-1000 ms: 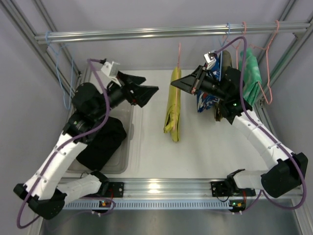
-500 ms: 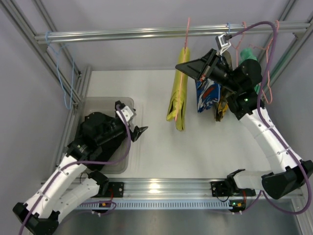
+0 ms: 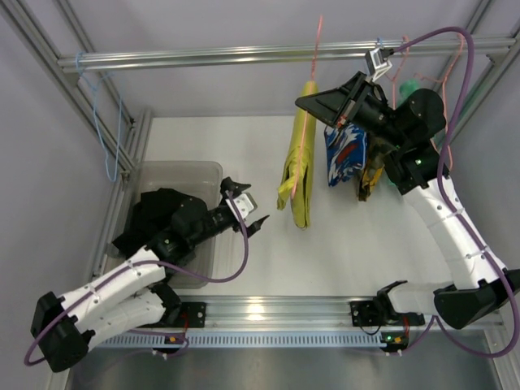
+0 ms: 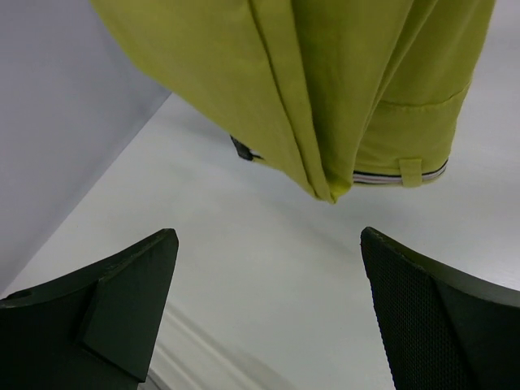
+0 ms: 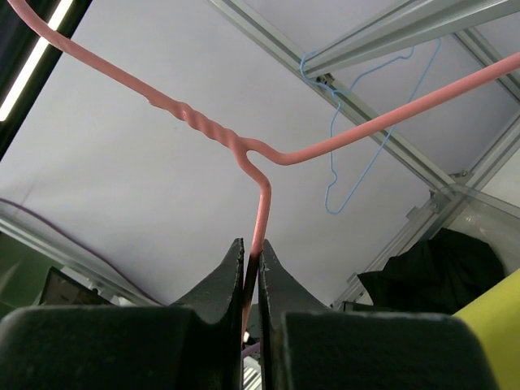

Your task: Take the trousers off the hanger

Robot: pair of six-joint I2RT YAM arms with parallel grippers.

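Note:
Next, my left gripper grips the yellow trousers at the lower corner (image 3: 283, 192) (image 4: 322, 180), on the side that is nearest to the clear plastic bin.
The yellow trousers (image 3: 297, 166) hang folded over a pink wire hanger (image 3: 316, 36), with a grey-striped band inside the waistband (image 4: 402, 175). My right gripper (image 3: 304, 101) is shut on the hanger's wire just below its twisted neck (image 5: 262, 195) and holds it up near the rail. My left gripper (image 3: 250, 209) is open and empty, low over the table just left of the yellow waistband; its fingers (image 4: 130, 276) frame bare table below the cloth (image 4: 325, 81). The black trousers (image 3: 158, 215) lie crumpled in the bin.
A clear plastic bin (image 3: 183, 169) stands at the left. A metal rail (image 3: 203, 57) runs across the back, with an empty blue hanger (image 3: 106, 138) at its left. A blue patterned garment (image 3: 345, 154) and a green one (image 3: 410, 85) hang at the right.
My right gripper has raised the hanger and yellow trousers toward the rail. My left arm has dropped from high beside the trousers and reached right, low toward the waistband.

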